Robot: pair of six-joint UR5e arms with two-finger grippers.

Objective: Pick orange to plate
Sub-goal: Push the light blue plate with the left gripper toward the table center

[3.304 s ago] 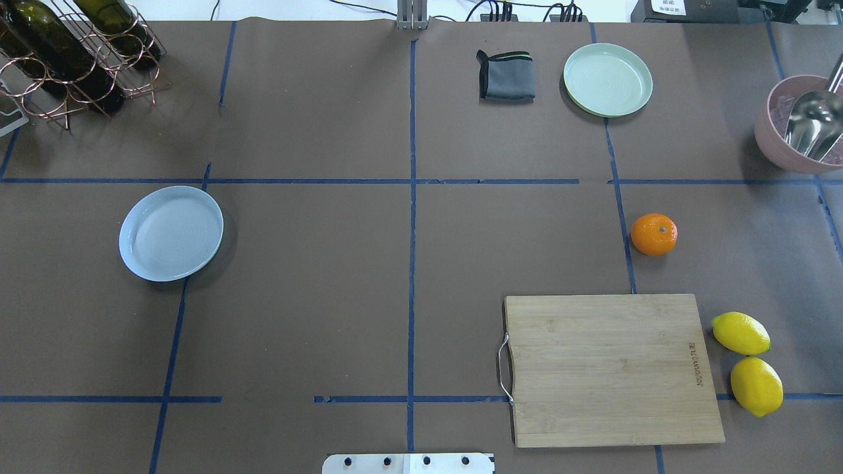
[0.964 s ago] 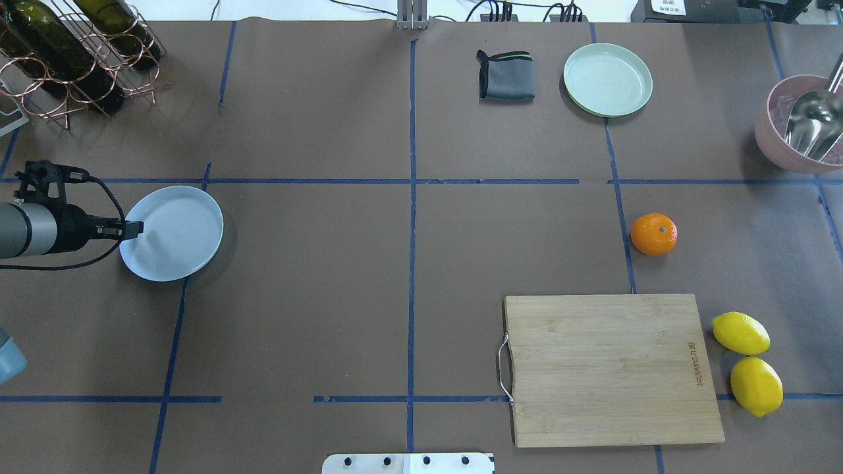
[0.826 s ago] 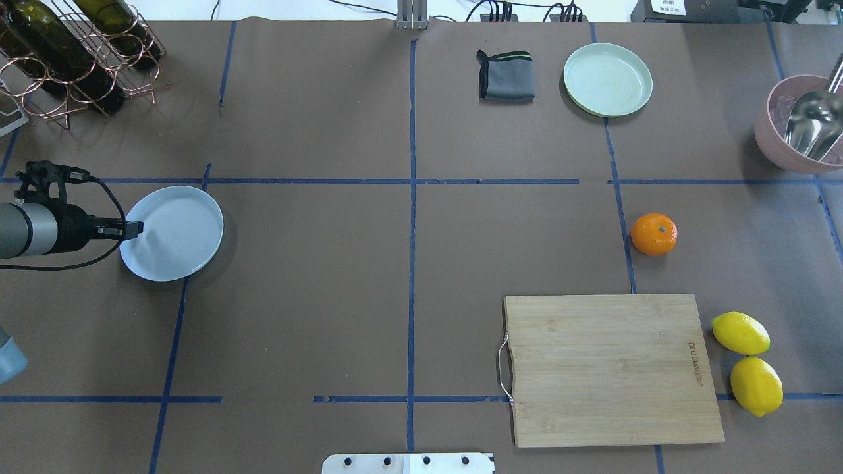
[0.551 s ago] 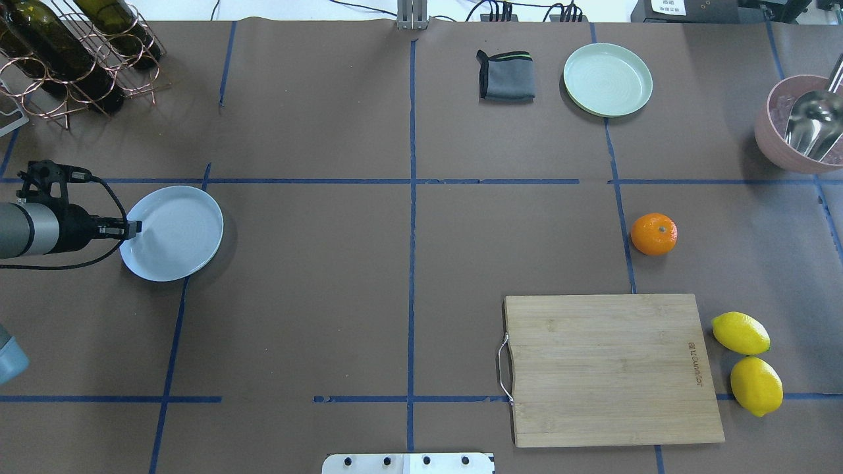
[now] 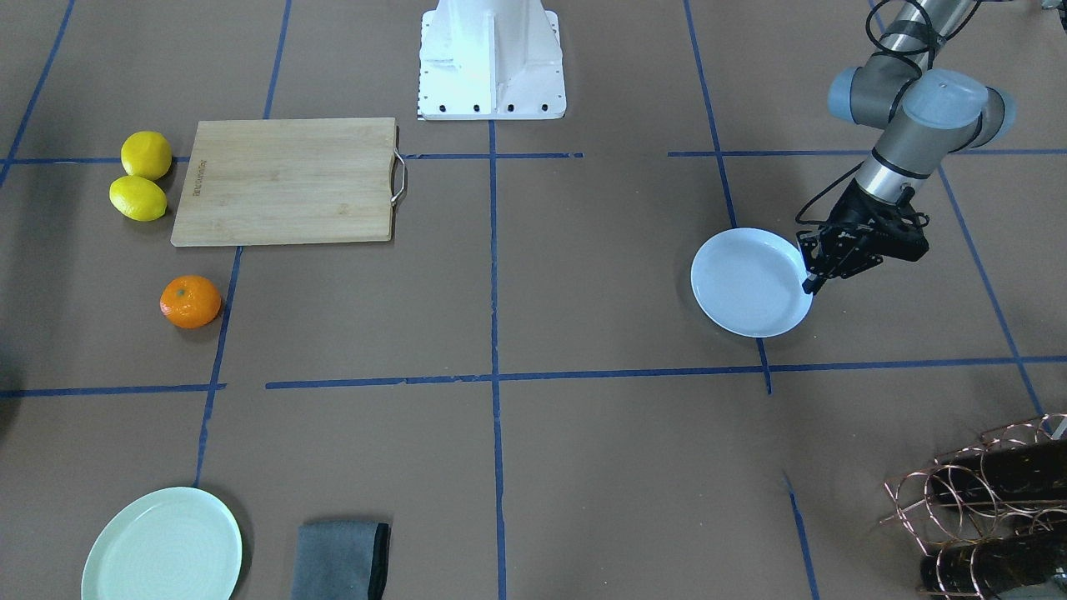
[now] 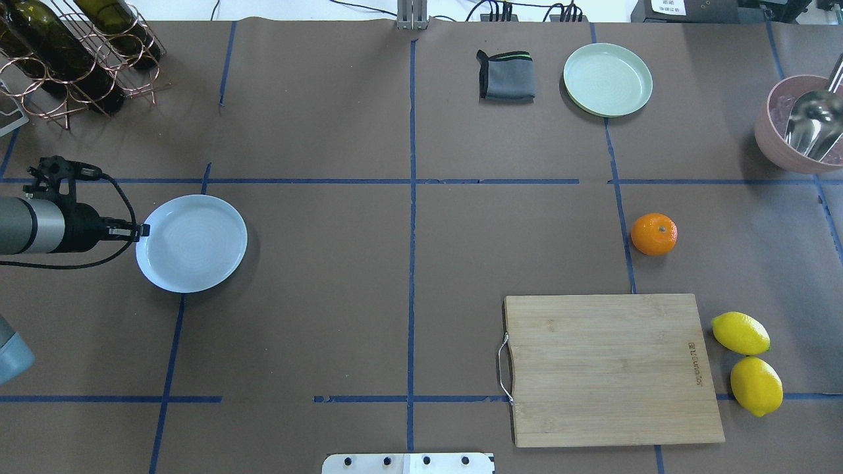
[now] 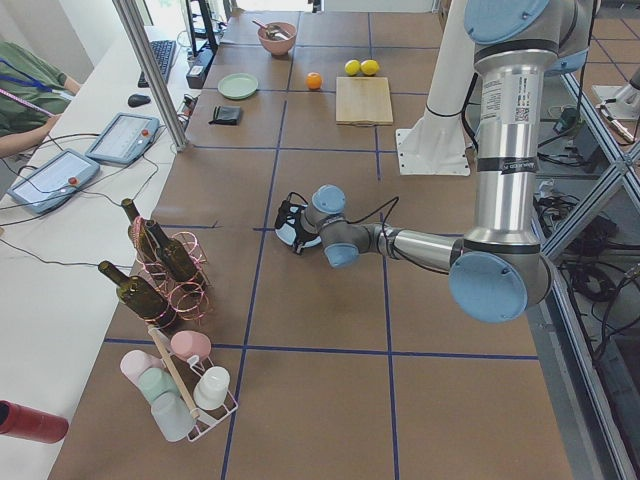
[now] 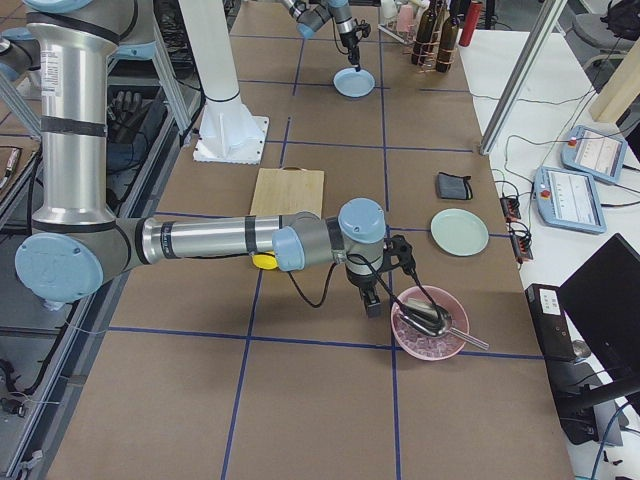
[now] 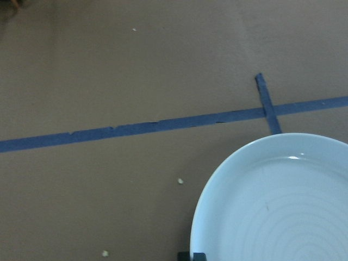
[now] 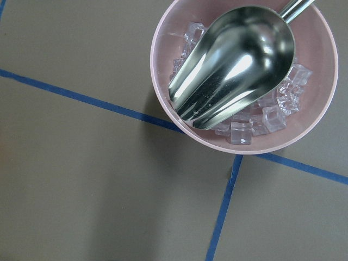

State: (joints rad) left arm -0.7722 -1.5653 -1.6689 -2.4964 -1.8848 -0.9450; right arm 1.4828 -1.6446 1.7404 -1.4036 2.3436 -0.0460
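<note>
Next, I set the bluish-white plate down with my left gripper and let go of it on the middle blue line [image 5: 490,309], just short of that line's far crossing.
The orange [image 6: 653,234] rests on the brown table cover at the right, just beyond the cutting board, with no gripper near it. Far across on the left lies the bluish-white plate [image 6: 191,243]. My left gripper [image 6: 141,230] comes in low from the left edge and is shut on the plate's left rim; the front-facing view shows the gripper [image 5: 809,282] at the rim of the plate [image 5: 750,283]. Only the exterior right view shows my right gripper [image 8: 372,303], beside the pink bowl, and it is open.
A wooden cutting board [image 6: 612,368] lies at the near right with two lemons [image 6: 741,333] beside it. At the far right stand a mint-green plate [image 6: 607,79], a grey cloth [image 6: 506,76] and a pink bowl [image 6: 800,125] with ice and a scoop. A wine rack [image 6: 72,52] is far left.
The left arm came into view and reached the plate's left rim. In the last half second the plate shifted right and slightly toward the robot, with the gripper. The orange has not moved.
</note>
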